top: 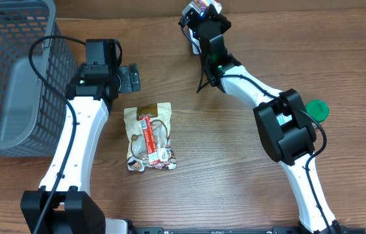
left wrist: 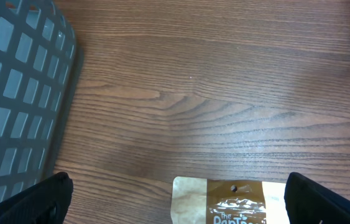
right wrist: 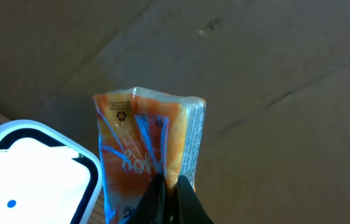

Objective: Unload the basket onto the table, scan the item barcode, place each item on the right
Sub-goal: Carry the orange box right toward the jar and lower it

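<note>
Next, my right gripper releases the orange snack packet on the teal packet (top: 290, 126) beside the green round lid.
My right gripper (right wrist: 170, 183) is shut on the lower edge of an orange snack packet (right wrist: 143, 137) with white lettering and holds it upright. Just left of the packet is a white scanner (right wrist: 32, 168) with a black rim. Overhead, that gripper (top: 203, 14) and the packet (top: 203, 5) are at the table's far edge. A tan and brown snack bag (top: 149, 136) lies flat mid-table. My left gripper (top: 129, 78) hovers open just beyond the bag's top edge. In the left wrist view the bag's top (left wrist: 224, 199) shows between the spread fingers (left wrist: 38, 199), untouched.
A grey mesh basket (top: 13, 71) stands at the far left, close to the left arm; its wall (left wrist: 19, 93) fills the left of the left wrist view. A green round lid (top: 317, 109) lies beside the right arm. A brown cardboard wall (right wrist: 274, 74) rises behind the packet.
</note>
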Available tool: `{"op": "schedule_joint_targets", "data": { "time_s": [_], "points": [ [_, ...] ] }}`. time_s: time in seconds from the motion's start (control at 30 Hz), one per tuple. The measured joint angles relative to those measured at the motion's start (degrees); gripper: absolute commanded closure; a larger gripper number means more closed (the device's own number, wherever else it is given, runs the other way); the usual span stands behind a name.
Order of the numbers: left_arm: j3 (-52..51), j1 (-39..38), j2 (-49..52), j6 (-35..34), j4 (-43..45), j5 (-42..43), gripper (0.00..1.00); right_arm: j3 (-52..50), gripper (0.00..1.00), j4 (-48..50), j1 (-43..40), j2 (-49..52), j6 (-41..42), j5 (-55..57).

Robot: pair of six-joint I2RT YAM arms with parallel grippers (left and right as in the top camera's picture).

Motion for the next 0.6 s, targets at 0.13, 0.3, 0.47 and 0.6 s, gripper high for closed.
{"op": "schedule_joint_targets", "data": {
  "time_s": [0.13,0.3,0.47,0.6],
  "points": [
    [0.0,0.0,0.0,0.0,0.0,0.0,0.00,0.0,0.97,-2.6,0.7,-2.6,3.1,1.7],
    [0.0,0.0,0.0,0.0,0.0,0.0,0.00,-0.1,0.97,-20.7,1.7,-12.7,11.1,1.7],
    [0.0,0.0,0.0,0.0,0.0,0.0,0.00,-0.1,0.96,-40.8,1.9,-25.7,22.6,-0.8],
    [0.0,0.0,0.0,0.0,0.0,0.0,0.00,0.4,0.96,-57.5,1.4,-33.1,32.6,-3.4]
  ]
}}
